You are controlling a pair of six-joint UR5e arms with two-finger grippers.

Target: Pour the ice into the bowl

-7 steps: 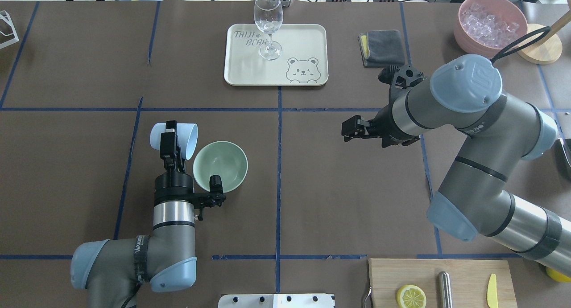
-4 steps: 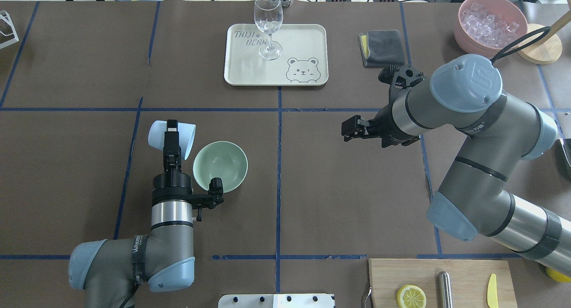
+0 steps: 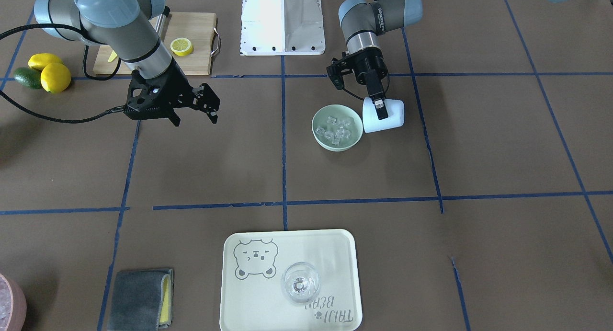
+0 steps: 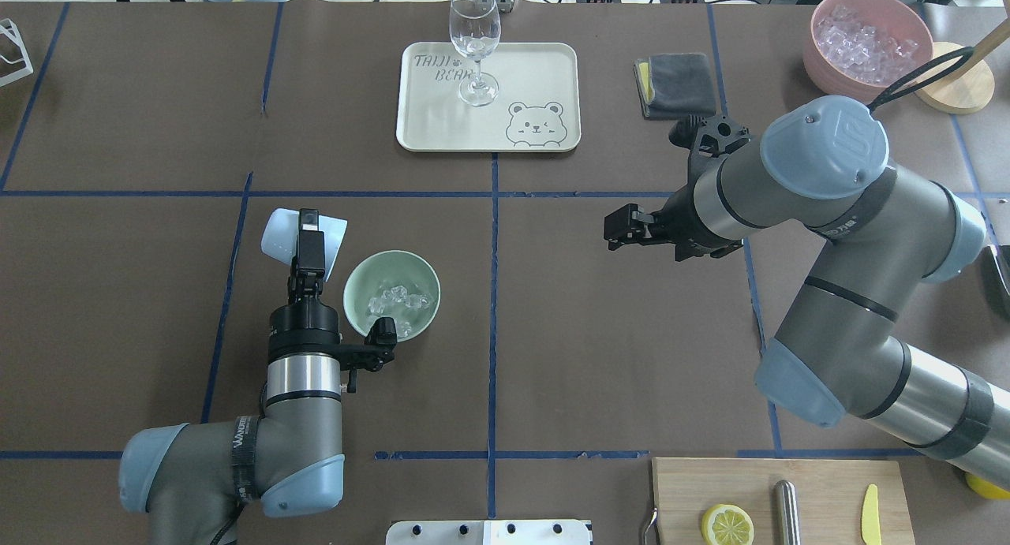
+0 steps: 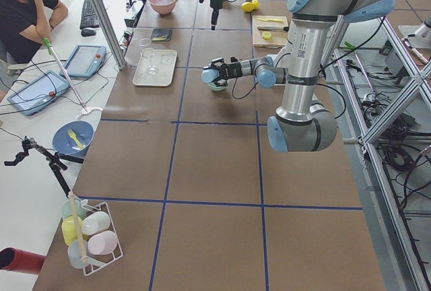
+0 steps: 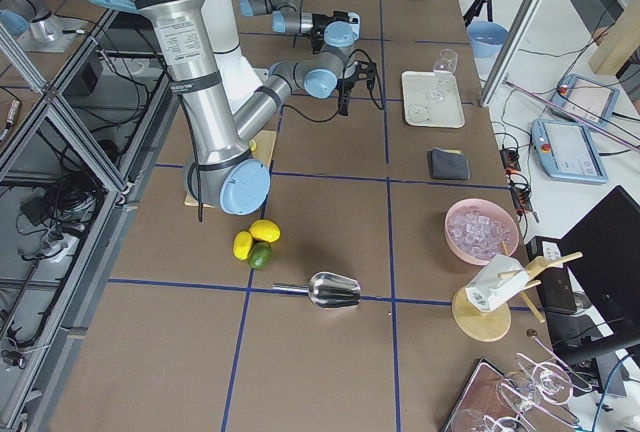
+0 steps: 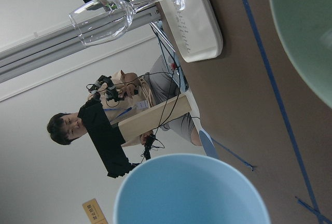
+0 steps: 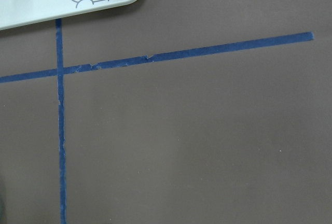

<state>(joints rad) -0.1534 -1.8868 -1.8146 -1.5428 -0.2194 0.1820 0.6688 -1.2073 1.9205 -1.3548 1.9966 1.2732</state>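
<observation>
My right gripper is to go to the mint-green bowl next. It should then close on the bowl's rim [image 3: 313, 128], on the side that is away from the light blue cup.
The mint-green bowl [image 4: 353, 291] stands left of the table's middle and holds a small heap of clear ice cubes [image 4: 393, 299]. It also shows in the front-facing view [image 3: 336, 146] with the ice [image 3: 335, 129] inside. My left gripper [image 4: 308, 241] is shut on a light blue cup [image 4: 278, 236], held tipped on its side right beside the bowl, its mouth toward the bowl. The front-facing view shows the left gripper [image 3: 379, 107] and the cup [image 3: 390, 116]. In the left wrist view the cup [image 7: 192, 193] shows no ice. My right gripper [image 4: 617, 228] hovers open and empty right of centre.
A cream tray [image 4: 540, 64] with a wine glass [image 4: 474, 32] stands at the back. A grey cloth [image 4: 677, 83] and a pink container [image 4: 813, 56] of ice are at the back right. A cutting board [image 4: 678, 490] with a lemon half is at the front right.
The bowl was empty before and now holds ice cubes. The left gripper has tipped the blue cup a little further toward the bowl. The right arm has not moved.
</observation>
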